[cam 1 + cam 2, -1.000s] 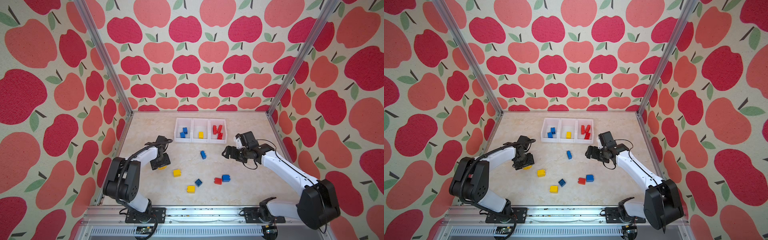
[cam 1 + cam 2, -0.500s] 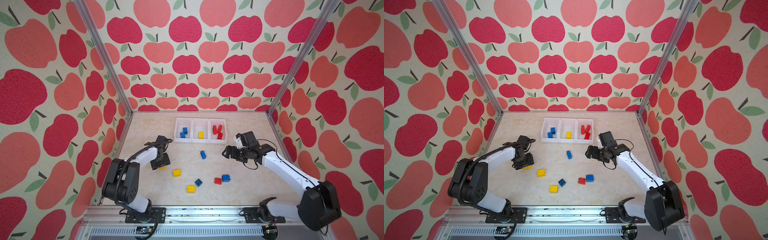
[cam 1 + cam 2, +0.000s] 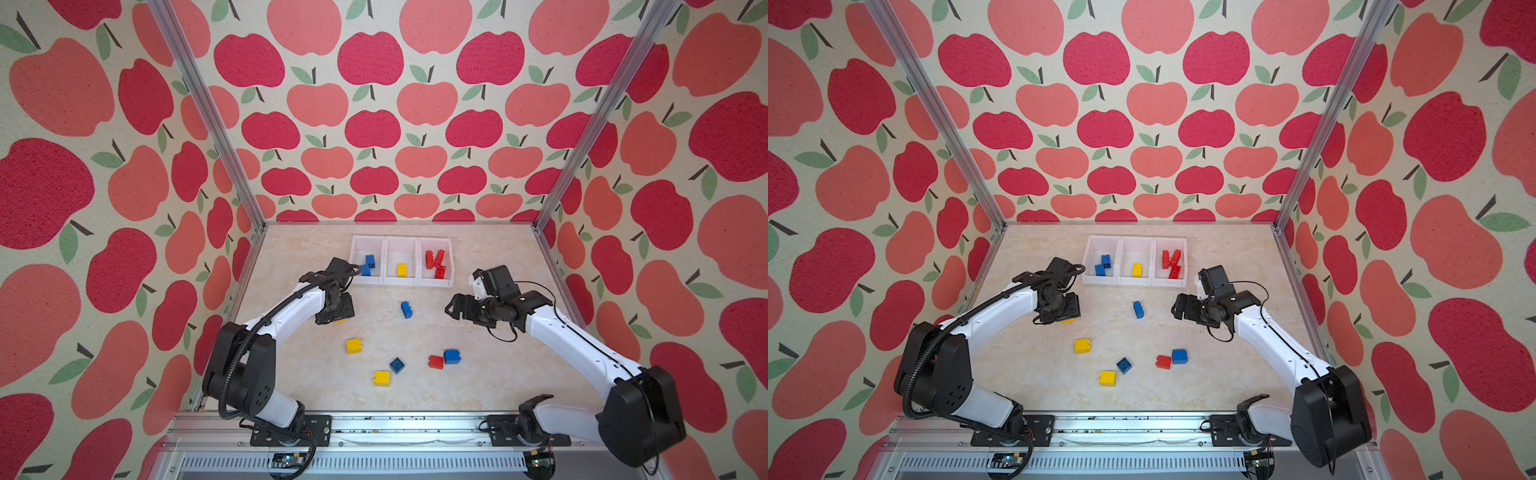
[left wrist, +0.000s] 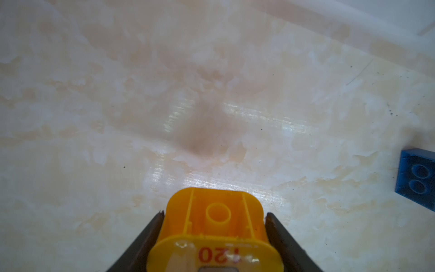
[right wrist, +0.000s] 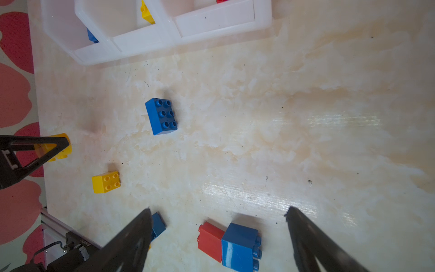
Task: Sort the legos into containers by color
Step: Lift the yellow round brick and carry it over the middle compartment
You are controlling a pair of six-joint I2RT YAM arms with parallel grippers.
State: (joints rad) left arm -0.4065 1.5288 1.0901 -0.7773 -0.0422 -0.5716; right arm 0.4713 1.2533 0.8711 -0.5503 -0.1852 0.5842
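My left gripper will drop the rounded yellow piece in the middle container [image 3: 399, 260], just behind its yellow brick.
My left gripper [image 4: 214, 216] is shut on the rounded yellow piece [image 4: 215, 226], and both top views show it low over the table's left part [image 3: 337, 313] [image 3: 1063, 311]. My right gripper [image 5: 217, 212] hangs open and empty on the right [image 3: 455, 307]. Loose legos lie between the arms: a long blue brick [image 3: 406, 309], two yellow bricks [image 3: 353, 345] [image 3: 381, 378], a small blue brick [image 3: 397, 365], and a red brick [image 3: 436, 362] touching a blue one [image 3: 451, 356]. The containers [image 3: 401, 284] at the back hold blue bricks [image 3: 368, 264], a yellow brick [image 3: 401, 270] and red bricks [image 3: 435, 263].
Apple-patterned walls with metal corner posts [image 3: 552, 199] close in the marble-look table [image 3: 490, 374] on three sides. A metal rail [image 3: 399, 428] with both arm bases runs along the front edge.
My left gripper has shifted a little toward the containers with the yellow piece in it. The right arm has moved only slightly.
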